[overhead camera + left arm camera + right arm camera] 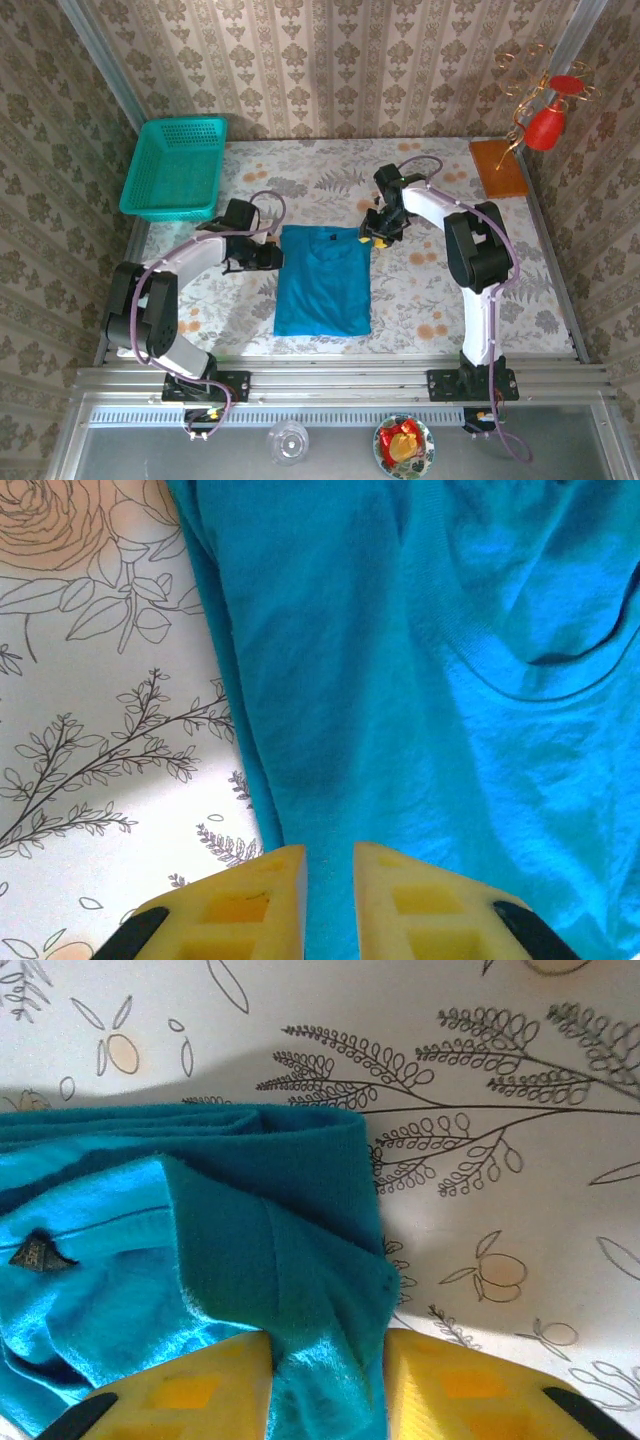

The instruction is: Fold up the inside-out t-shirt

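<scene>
The t-shirt has a bunched fold loose between my right gripper's open fingers, short of its far corner, so next my right gripper moves toward the collar end's edge and grips closer to that corner (345,1135).
The t-shirt (323,280) lies flat in the middle of the table as a teal-blue oblong, collar end towards the far side. My left gripper (272,255) sits low at its far left corner. In the left wrist view its yellow fingertips (330,852) stand a narrow gap apart over smooth, flat cloth (420,680), just inside the shirt's edge. My right gripper (375,232) is at the far right corner. There a bunched fold of the shirt (270,1190) runs between its fingers (327,1338) and fills the gap. A small dark label (38,1253) shows on the cloth.
A teal-green mesh basket (175,168) stands at the far left corner. A wooden board (497,167) and a red item on a wire stand (548,125) are at the far right. A glass (288,441) and a bowl (404,445) sit below the rail.
</scene>
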{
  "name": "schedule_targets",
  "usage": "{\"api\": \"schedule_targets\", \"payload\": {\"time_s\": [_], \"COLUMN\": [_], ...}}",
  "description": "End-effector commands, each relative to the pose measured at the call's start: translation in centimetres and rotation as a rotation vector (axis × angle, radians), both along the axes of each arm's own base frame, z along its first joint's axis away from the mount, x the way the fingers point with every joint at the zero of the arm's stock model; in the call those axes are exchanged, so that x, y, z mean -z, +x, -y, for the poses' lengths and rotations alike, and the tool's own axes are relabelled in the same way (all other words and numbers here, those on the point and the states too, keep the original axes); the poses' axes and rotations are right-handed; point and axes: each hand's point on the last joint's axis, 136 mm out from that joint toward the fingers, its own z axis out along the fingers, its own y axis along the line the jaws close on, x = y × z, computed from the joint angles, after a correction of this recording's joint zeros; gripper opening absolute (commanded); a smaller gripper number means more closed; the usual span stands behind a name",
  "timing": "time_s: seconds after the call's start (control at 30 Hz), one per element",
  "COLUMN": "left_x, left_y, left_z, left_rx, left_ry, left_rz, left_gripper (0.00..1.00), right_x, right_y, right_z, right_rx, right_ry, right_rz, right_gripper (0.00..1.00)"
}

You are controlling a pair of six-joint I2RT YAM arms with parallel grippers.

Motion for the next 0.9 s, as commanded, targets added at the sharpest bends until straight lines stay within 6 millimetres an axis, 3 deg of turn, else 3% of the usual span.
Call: {"api": "schedule_targets", "payload": {"time_s": [0.0, 0.17, 0.27, 0.4, 0.63, 0.87], "left_x": [-0.3, -0.2, 0.0, 0.2, 0.8, 0.8], "left_y": [-0.1, -0.2, -0.3, -0.4, -0.9, -1.0], "left_z": [0.0, -0.1, -0.1, -0.1, -0.2, -0.3], "left_rx": [-0.013, -0.014, -0.013, -0.012, -0.013, -0.012], "left_ry": [-0.005, -0.003, -0.003, -0.004, 0.000, 0.002], "left_rz": [0.014, 0.011, 0.008, 0.004, -0.013, -0.010], "left_gripper": [0.20, 0.20, 0.20, 0.20, 0.20, 0.20], "right_x": [-1.2, -3.7, -4.0, -2.5, 1.1, -1.6], "right_y": [0.3, 0.8, 1.0, 1.3, 1.6, 2.3], "right_z": [-1.7, -2.1, -2.1, -1.7, 0.4, 1.1], "right_rx": [-0.020, -0.025, -0.029, -0.034, -0.017, -0.035], "right_ry": [0.065, 0.087, 0.093, 0.096, 0.008, -0.030], "right_rz": [0.013, 0.076, 0.085, 0.058, 0.007, 0.063], "right_gripper": [0.25, 0.02, 0.00, 0.00, 0.15, 0.27]}}
